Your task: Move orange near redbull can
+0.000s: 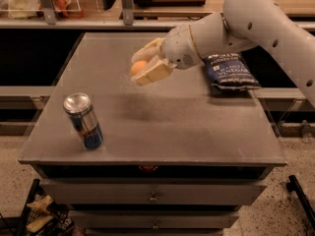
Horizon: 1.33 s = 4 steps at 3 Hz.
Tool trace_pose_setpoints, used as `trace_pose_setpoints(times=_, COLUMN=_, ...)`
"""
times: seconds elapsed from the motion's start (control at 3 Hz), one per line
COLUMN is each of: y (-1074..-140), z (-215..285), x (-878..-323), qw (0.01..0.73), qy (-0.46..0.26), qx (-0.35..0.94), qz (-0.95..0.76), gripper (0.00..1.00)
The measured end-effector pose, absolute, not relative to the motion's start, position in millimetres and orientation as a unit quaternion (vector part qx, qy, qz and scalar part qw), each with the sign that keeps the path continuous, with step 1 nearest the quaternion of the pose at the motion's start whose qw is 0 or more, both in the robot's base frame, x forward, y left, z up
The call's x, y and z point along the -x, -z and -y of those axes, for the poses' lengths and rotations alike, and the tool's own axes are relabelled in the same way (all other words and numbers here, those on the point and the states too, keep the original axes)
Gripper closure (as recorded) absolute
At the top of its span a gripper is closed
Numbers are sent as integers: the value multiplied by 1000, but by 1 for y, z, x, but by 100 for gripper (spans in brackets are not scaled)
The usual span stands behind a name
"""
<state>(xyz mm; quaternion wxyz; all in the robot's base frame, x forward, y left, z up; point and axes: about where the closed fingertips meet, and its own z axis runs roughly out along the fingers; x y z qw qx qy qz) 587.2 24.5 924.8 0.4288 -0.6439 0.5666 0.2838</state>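
Next, my gripper lets go of the orange on the grey table (pixel 115 121) close beside the redbull can, on the can's chip bag side.
The orange (pixel 138 67) is a small round fruit held between the cream fingers of my gripper (pixel 145 64), which is shut on it and carries it above the grey table (pixel 197 132), with its shadow on the tabletop below. The redbull can (pixel 83 121) stands upright near the table's front left corner, blue and silver with a shiny top. The gripper is up and to the right of the can, well apart from it.
A dark blue chip bag (pixel 230 72) lies on the table's right side under my arm. Drawers (pixel 152 196) run below the tabletop. A shelf with clutter stands behind the table.
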Motion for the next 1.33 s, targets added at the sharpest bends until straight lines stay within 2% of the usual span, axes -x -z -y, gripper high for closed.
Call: trace_pose_setpoints(times=1.33, y=-894, z=-66, x=-503, qw=332, qy=-360, qx=697, qz=-524, gripper=100)
